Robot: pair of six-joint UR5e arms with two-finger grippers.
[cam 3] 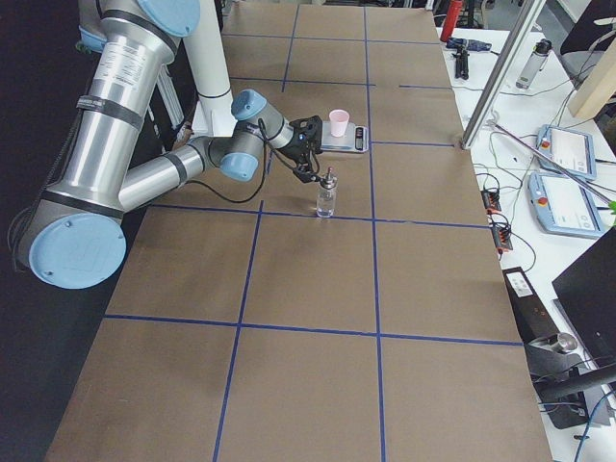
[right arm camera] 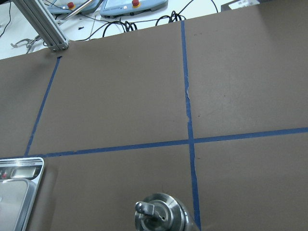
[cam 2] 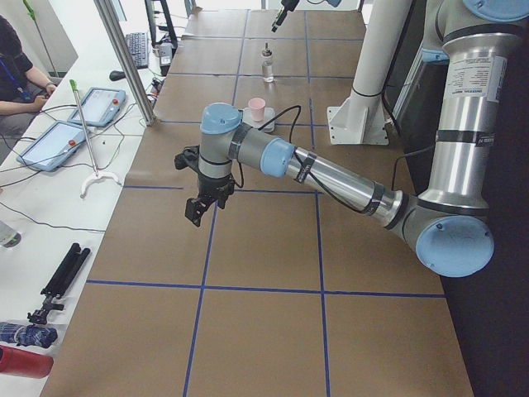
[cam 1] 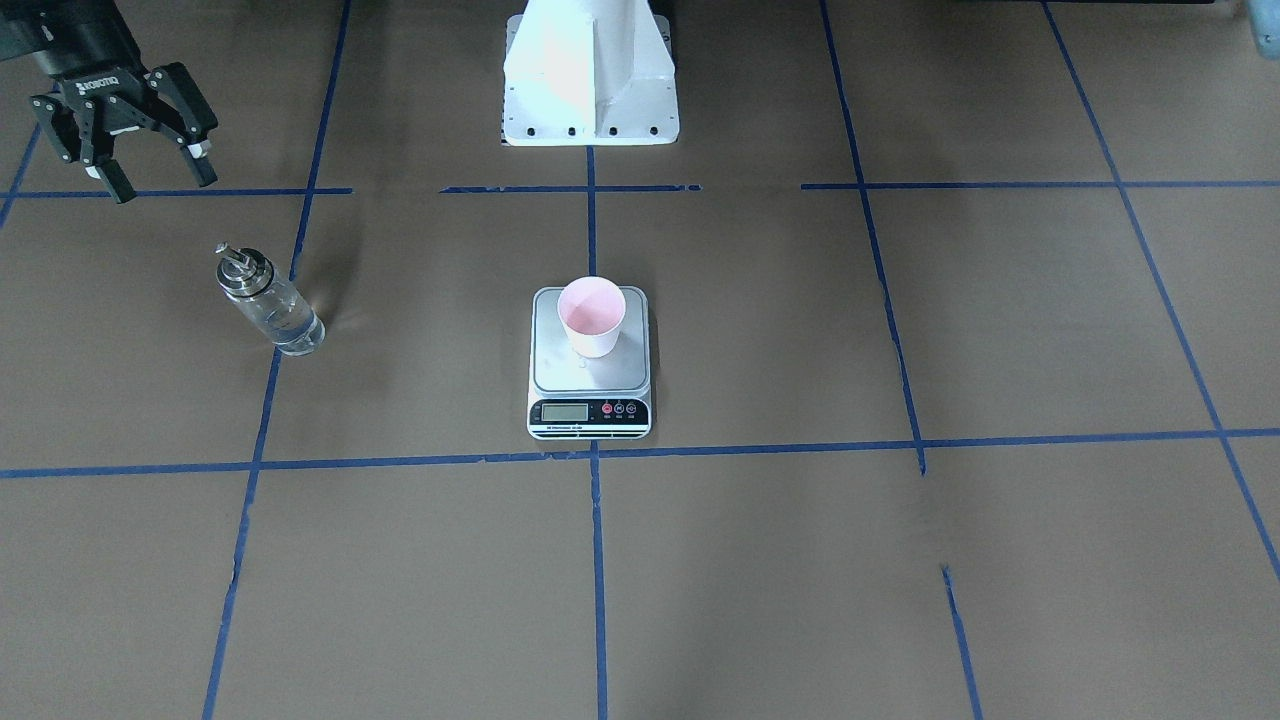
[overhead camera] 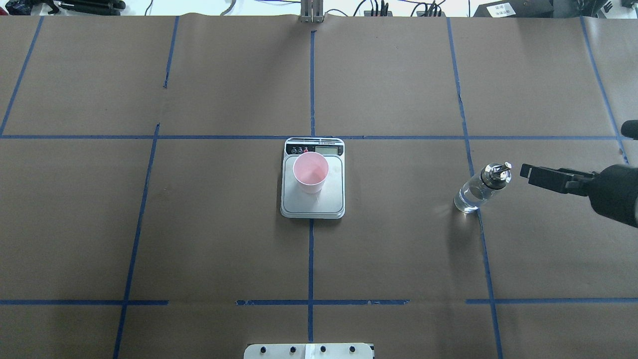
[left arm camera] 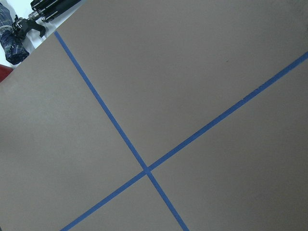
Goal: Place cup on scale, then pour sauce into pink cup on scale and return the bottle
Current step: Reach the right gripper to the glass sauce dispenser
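The robot's right gripper needs to next close around the lower glass body (cam 1: 290,318) of the clear glass bottle, well below that bottle's metal spout.
The pink cup (cam 1: 592,315) stands upright on the silver plate of the scale (cam 1: 590,378) at the table's middle, also seen as the cup (overhead camera: 310,172) on the scale (overhead camera: 330,200). The clear glass bottle (cam 1: 268,305) with its metal spout stands upright on the paper, apart from the scale, with clear sauce (cam 1: 292,328) in its lower part. My right gripper (cam 1: 160,182) hangs open and empty, raised just beside the bottle (overhead camera: 481,189) on the side away from the scale. My left gripper (cam 2: 202,205) shows only in the exterior left view, over bare paper; I cannot tell its state.
The white robot pedestal (cam 1: 590,75) stands behind the scale. Blue tape lines (overhead camera: 311,249) grid the brown paper. Beyond the far table edge are a metal post (cam 2: 124,58), tablets (cam 2: 97,106), cables and a seated person (cam 2: 12,66).
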